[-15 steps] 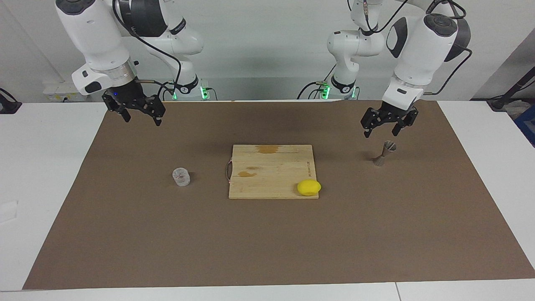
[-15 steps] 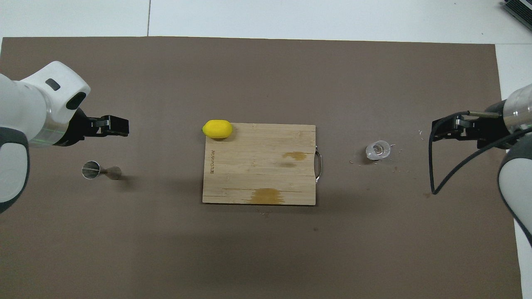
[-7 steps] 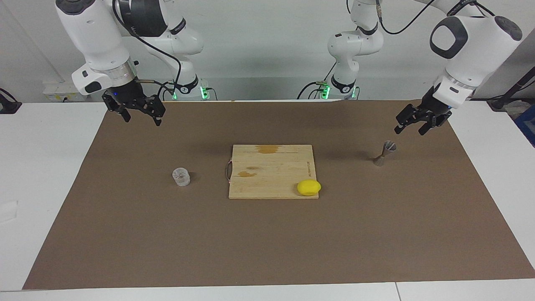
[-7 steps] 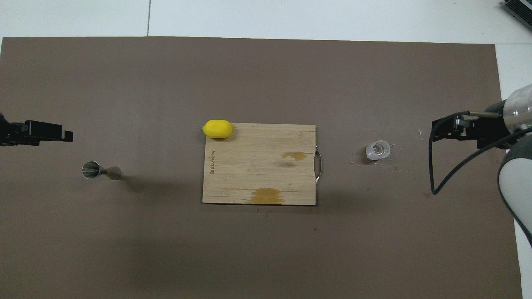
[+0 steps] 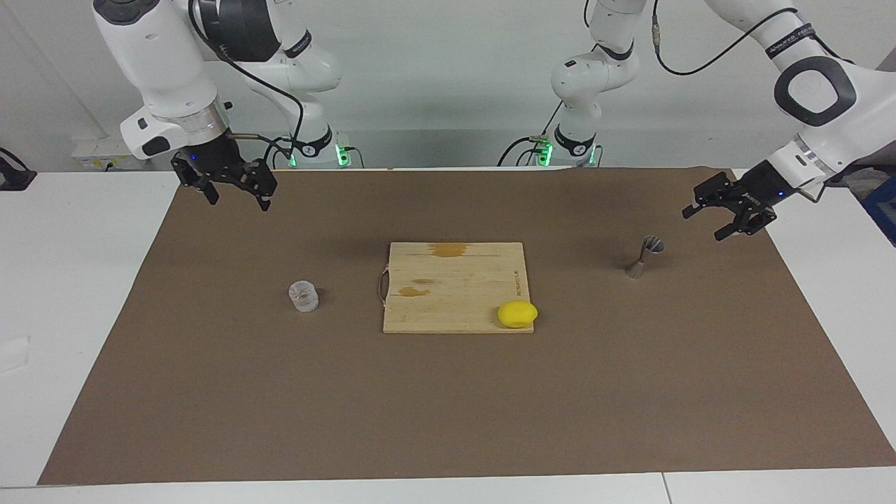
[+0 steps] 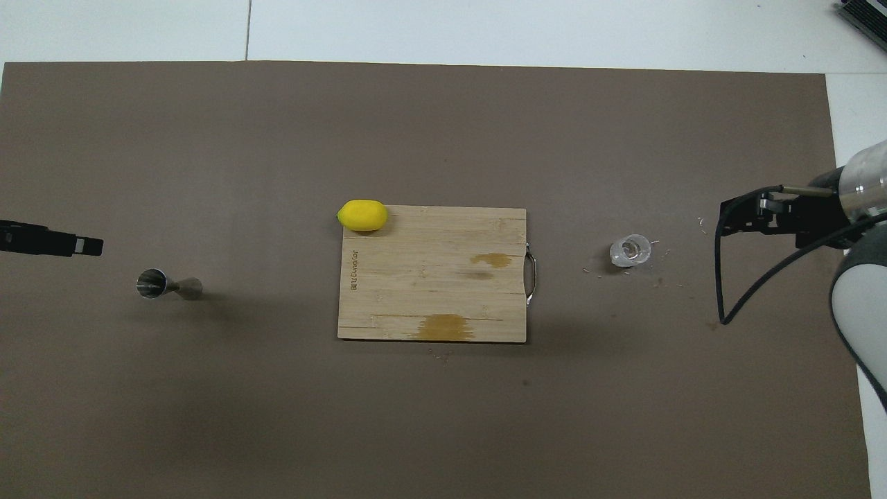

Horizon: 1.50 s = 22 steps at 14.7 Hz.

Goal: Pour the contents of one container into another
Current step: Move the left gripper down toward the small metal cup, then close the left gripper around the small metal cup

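Next, my left gripper grips the metal jigger around the jigger's upper part [image 6: 157, 283], just below its open rim.
The clear glass cup [image 5: 304, 296] stands upright on the brown mat toward the right arm's end; it also shows in the overhead view [image 6: 630, 251]. The metal jigger [image 5: 645, 257] stands upright toward the left arm's end, seen from above in the overhead view [image 6: 166, 285]. My left gripper [image 5: 703, 224] is open and empty, turned sideways in the air over the mat's edge, beside the jigger and apart from it; its tip shows in the overhead view [image 6: 90, 244]. My right gripper [image 5: 238, 201] is open and empty, raised over the mat's corner, well apart from the cup [image 6: 727, 216].
A wooden cutting board [image 5: 462, 301] with a metal handle lies mid-table between the cup and the jigger. A yellow lemon [image 5: 517, 313] sits on its corner farthest from the robots, toward the jigger. The brown mat [image 5: 448, 406] covers the white table.
My left gripper has swung from over the jigger out toward the left arm's end of the table and turned sideways. The right arm, the cup and the jigger have not moved.
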### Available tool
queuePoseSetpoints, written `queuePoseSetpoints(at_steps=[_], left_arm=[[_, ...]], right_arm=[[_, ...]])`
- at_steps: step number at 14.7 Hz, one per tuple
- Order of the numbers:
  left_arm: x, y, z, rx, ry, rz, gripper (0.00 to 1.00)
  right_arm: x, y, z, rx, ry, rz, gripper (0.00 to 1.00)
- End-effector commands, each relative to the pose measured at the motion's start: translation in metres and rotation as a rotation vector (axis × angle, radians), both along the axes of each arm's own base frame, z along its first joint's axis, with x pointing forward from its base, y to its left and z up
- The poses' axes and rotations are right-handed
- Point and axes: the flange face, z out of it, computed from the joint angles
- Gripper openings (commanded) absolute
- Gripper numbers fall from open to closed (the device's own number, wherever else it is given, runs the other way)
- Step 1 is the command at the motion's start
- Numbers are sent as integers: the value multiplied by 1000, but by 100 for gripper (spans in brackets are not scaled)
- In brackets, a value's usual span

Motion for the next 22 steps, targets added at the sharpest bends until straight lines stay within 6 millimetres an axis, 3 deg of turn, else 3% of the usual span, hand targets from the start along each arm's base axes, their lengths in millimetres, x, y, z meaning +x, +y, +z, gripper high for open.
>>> queuePoseSetpoints(at_steps=[1, 2, 7, 9, 13, 15, 17, 20, 22], left_arm=[[-10, 22, -14, -99, -88, -133, 100], [-13, 33, -17, -128, -133, -177, 100], [-25, 94, -99, -321, -335, -399, 100], [-36, 101, -117, -389, -400, -467, 100], [-52, 94, -159, -476, -602, -542, 100], [-49, 88, -171, -482, -751, -580, 100], [-48, 84, -209, -566, -857, -580, 100], [-50, 84, -216, -596, -913, -570, 100], [-57, 72, -230, -654, -938, -510, 100]], right_arm=[[-7, -3, 3, 21, -2, 13, 100], [-7, -3, 3, 21, -2, 13, 100], [-7, -3, 3, 21, -2, 13, 100], [-7, -3, 3, 21, -2, 13, 100], [-7, -3, 3, 21, -2, 13, 100], [-7, -3, 3, 21, -2, 13, 100], [-7, -3, 3, 21, -2, 13, 100], [-7, -3, 3, 21, -2, 13, 100], [-7, -3, 3, 21, -2, 13, 100]])
